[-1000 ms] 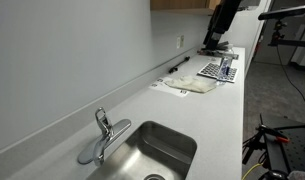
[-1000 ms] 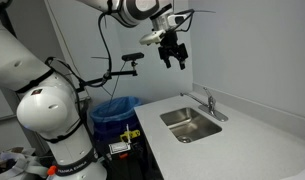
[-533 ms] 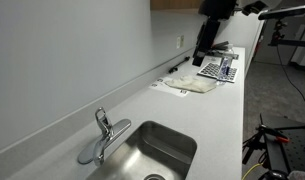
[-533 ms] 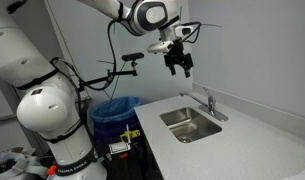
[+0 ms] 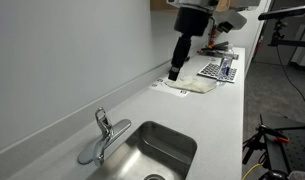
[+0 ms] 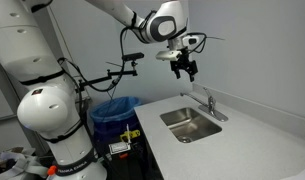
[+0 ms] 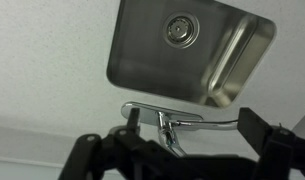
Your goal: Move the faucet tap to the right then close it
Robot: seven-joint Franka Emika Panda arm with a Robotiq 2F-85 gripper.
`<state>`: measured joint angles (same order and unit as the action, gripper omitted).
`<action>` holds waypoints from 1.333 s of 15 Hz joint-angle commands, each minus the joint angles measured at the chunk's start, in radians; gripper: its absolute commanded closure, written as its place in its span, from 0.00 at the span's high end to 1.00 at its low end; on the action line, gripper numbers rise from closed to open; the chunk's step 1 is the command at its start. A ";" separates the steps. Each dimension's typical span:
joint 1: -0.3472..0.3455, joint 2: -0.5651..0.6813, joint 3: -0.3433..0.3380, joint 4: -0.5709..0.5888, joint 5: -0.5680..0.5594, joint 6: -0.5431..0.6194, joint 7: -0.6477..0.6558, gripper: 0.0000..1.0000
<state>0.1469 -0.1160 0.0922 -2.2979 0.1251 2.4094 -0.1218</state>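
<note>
Next, the gripper goes to the end of the faucet tap's spout [image 5: 85, 156] [image 7: 234, 126] and close beside it, on the side of the spout toward the wall.
The faucet tap [image 5: 102, 135] is a small silvery faucet with a lever on top. It stands on the white counter behind the steel sink [image 5: 172, 142]. It also shows in the other exterior view [image 6: 210, 103]. My gripper [image 5: 175, 70] hangs in the air well above the counter, apart from the faucet, and shows against the wall too [image 6: 185, 68]. In the wrist view the gripper [image 7: 192, 122] is open and empty, with the faucet [image 7: 167, 122] far below between its fingers and the sink [image 7: 142, 60] beyond.
A white cloth [image 5: 192, 85] and a patterned board [image 5: 217, 70] lie farther along the counter. A wall runs along the back of the counter. A blue bin [image 6: 117, 108] and a stand sit on the floor beside the robot base.
The gripper has moved across the counter toward the wall and faucet, coming lower. The faucet has not moved.
</note>
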 commanded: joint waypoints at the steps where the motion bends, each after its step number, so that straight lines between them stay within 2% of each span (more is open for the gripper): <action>1: 0.016 0.078 0.030 0.070 0.031 0.046 0.004 1.00; 5: 0.021 0.122 0.060 0.108 0.030 0.078 0.019 1.00; 6: 0.012 0.091 0.057 0.071 0.009 0.063 0.014 1.00; 15: 0.012 0.105 0.059 0.072 0.012 0.073 0.015 1.00; 20: 0.018 0.212 0.069 0.107 0.000 0.167 0.035 1.00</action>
<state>0.1597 0.0178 0.1532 -2.2274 0.1354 2.5036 -0.1101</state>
